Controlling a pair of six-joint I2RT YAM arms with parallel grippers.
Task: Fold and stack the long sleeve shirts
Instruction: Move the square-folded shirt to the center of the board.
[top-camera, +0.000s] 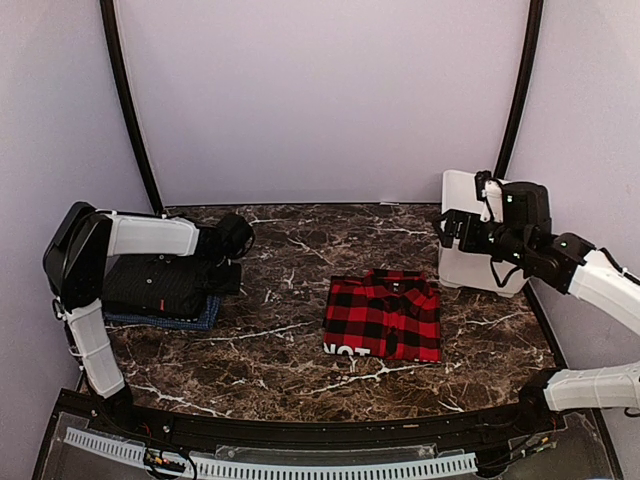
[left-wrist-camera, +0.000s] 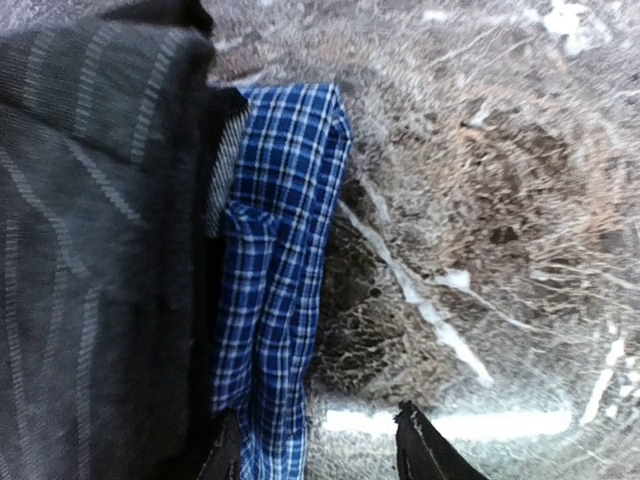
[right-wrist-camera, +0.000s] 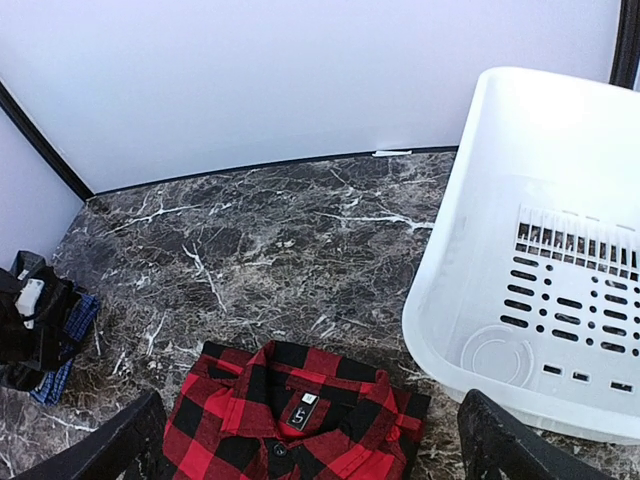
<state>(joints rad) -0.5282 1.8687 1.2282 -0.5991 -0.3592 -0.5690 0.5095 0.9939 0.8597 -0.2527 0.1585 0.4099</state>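
Observation:
Next, my right gripper grabs the side edge (top-camera: 436, 304) (right-wrist-camera: 413, 448) of the red shirt nearest the white basket, level with the shirt's collar.
A folded red-and-black checked shirt (top-camera: 383, 315) lies right of the table's middle, collar to the back; it also shows in the right wrist view (right-wrist-camera: 290, 420). At the left, a folded black shirt (top-camera: 160, 285) lies on a blue checked shirt (top-camera: 205, 318). In the left wrist view the black shirt (left-wrist-camera: 90, 250) covers most of the blue one (left-wrist-camera: 275, 270). My left gripper (top-camera: 226, 272) is open at the stack's right edge (left-wrist-camera: 320, 452), one finger (left-wrist-camera: 222, 455) over the blue cloth, the other (left-wrist-camera: 425, 450) over bare table. My right gripper (top-camera: 447, 228) hangs open and empty, high up at the back right, by the white basket (right-wrist-camera: 310, 450).
A white plastic basket (top-camera: 470, 260) stands at the back right, tilted against the wall; it looks empty in the right wrist view (right-wrist-camera: 540, 250). The table is dark marble (top-camera: 280, 350). Walls enclose the back and sides.

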